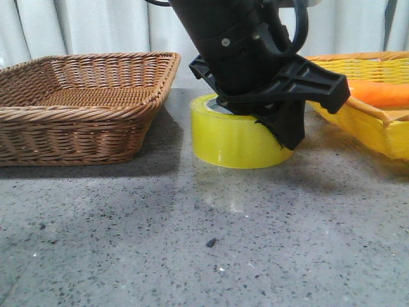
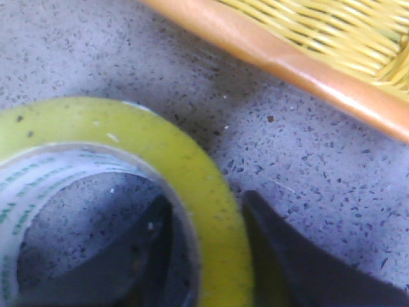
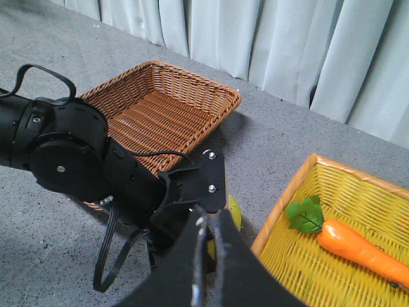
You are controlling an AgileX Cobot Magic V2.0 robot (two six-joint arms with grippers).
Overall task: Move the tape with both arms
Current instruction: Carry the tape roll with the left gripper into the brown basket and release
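I should use my left gripper to set the tape down inside the brown wicker basket (image 1: 75, 93), just behind its front rim.
The tape (image 1: 236, 137) is a wide yellow roll with a white core lettered in green. It lies flat on the grey table between two baskets. My left gripper (image 1: 262, 121) holds it from above. In the left wrist view its jaws (image 2: 208, 211) straddle the tape (image 2: 192, 173) wall, one finger inside the core and one outside, both against it. My right gripper (image 3: 208, 217) hangs high over the left arm (image 3: 64, 153), fingers pressed together and holding nothing. Only a yellow sliver of tape (image 3: 234, 211) shows there.
A brown wicker basket (image 1: 83, 102) stands left of the tape. On the right, close to the left gripper's outer finger, a yellow basket (image 1: 377, 128) holds an orange carrot (image 1: 383, 93). Curtains hang behind the table.
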